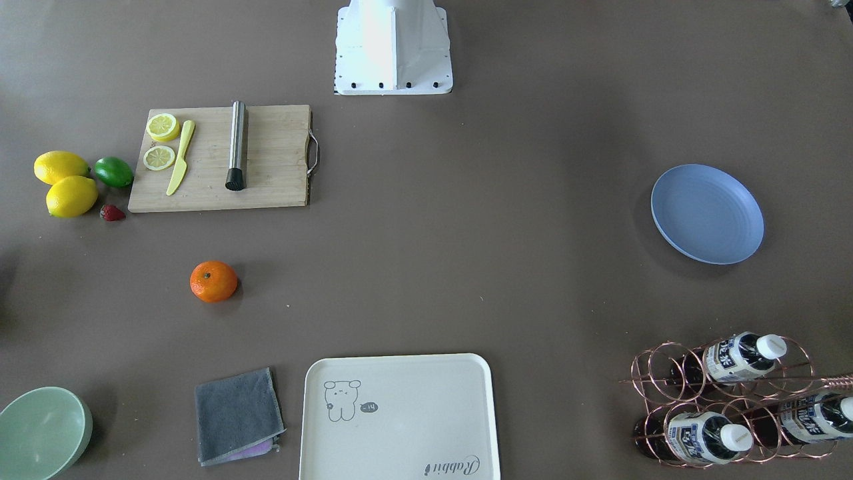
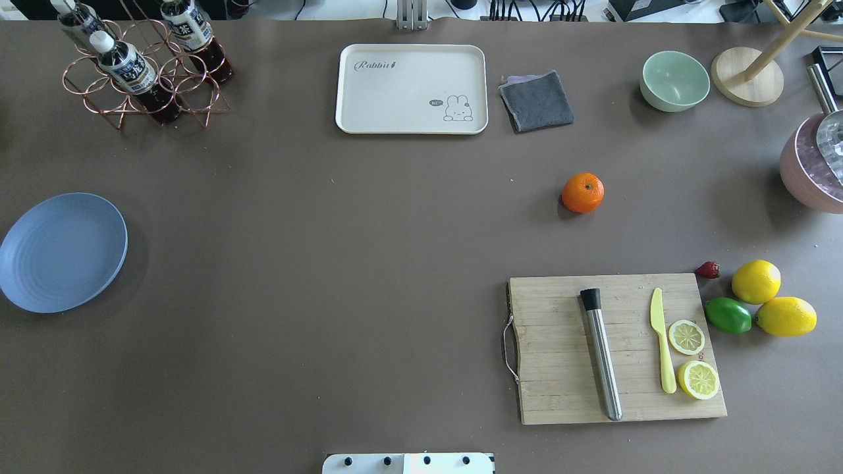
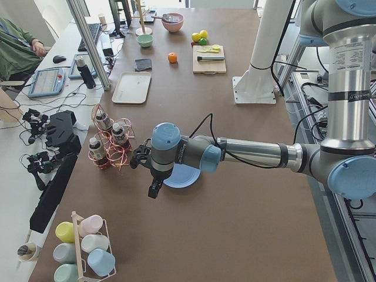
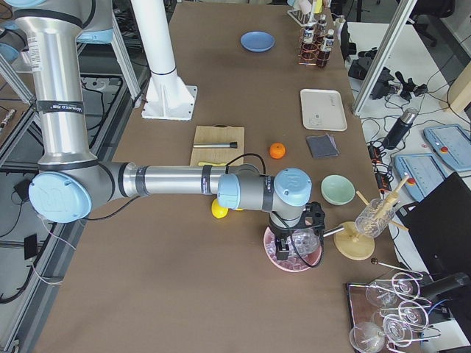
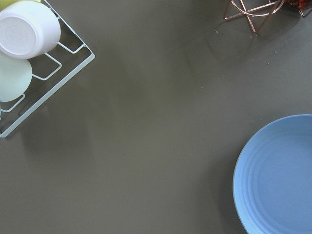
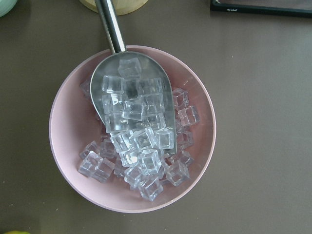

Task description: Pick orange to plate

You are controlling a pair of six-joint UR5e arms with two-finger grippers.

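I will move my left gripper to the blue-lavender plate next and grab the plate's rim [image 1: 757, 207] [image 5: 237, 209] on the side farthest from the cutting board.
The orange [image 2: 582, 192] sits alone on the brown table, between the grey cloth and the cutting board; it also shows in the front view [image 1: 213, 281]. The blue-lavender plate [image 2: 62, 251] lies far across the table at the left edge, with nothing on it [image 1: 706, 213]. My left gripper [image 3: 154, 190] hangs above the table beside the plate [image 3: 183, 176]; the left wrist view catches the plate's rim [image 5: 243, 165]. My right gripper [image 4: 283, 246] hovers over a pink bowl, far from the orange [image 4: 277, 151]. Both grippers are open.
A wooden cutting board [image 2: 560, 316] holds a steel muddler, a yellow knife and lemon slices. Lemons [image 2: 756, 281], a lime [image 2: 728, 315] and a strawberry lie beside it. Cream tray [image 2: 369, 99], green bowl [image 2: 674, 80], bottle rack [image 2: 141, 66], pink ice bowl [image 6: 68, 146].
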